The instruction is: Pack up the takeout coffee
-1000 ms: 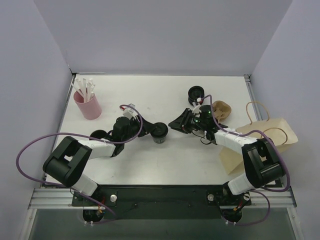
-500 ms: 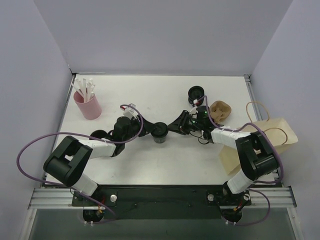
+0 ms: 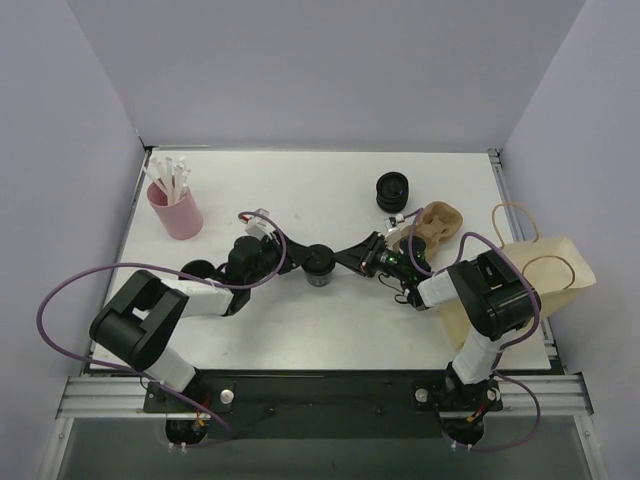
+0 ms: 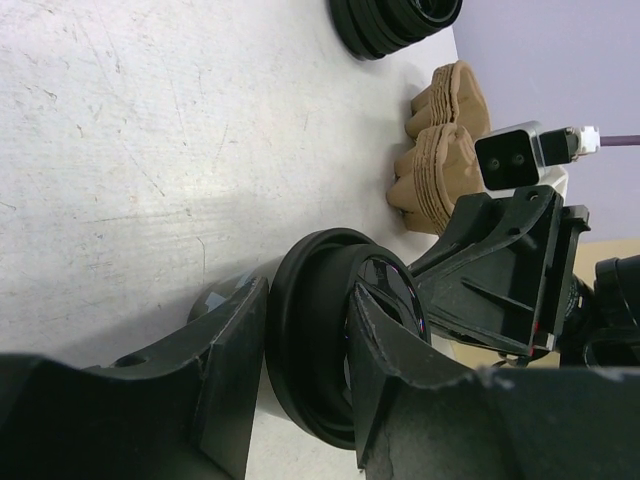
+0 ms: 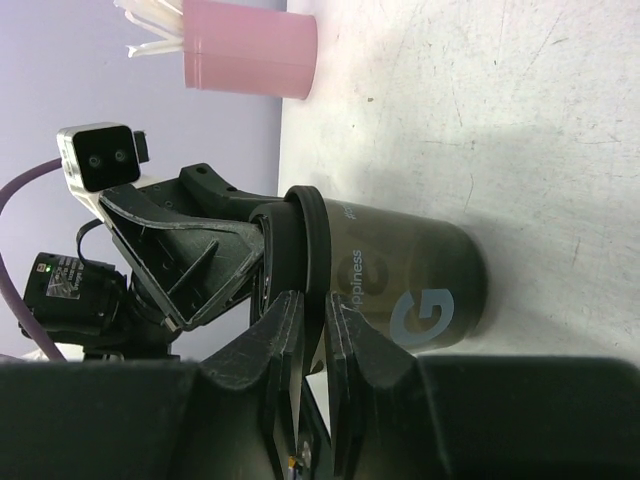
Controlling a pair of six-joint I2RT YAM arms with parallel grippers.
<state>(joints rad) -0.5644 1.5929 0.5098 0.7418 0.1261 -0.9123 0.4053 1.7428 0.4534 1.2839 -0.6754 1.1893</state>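
My right gripper is pinching only the thin edge of the lid's rim. I should open it and take a wider grip over the lid's raised top [image 5: 284,245].
The takeout coffee [image 3: 320,266], a small black cup with a black lid, stands upright at the table's middle. My left gripper [image 3: 300,262] is at its left side. In the left wrist view its fingers [image 4: 232,345] are shut across the lid's rim [image 4: 305,350]. My right gripper [image 3: 343,262] meets the cup from the right. In the right wrist view its fingers [image 5: 283,340] are nearly together with the lid's rim edge between them, just above the printed cup wall [image 5: 420,285]. The brown paper bag [image 3: 525,275] lies at the right edge.
A short stack of black ribbed rings [image 3: 392,190] sits behind the cup, and it also shows in the left wrist view [image 4: 390,20]. A brown pulp cup carrier [image 3: 440,222] lies beside it. A pink cup of white sticks [image 3: 175,208] stands at the far left.
My right gripper has moved down a little at the cup and closed on the lid's rim. My left gripper and the cup have stayed in place.
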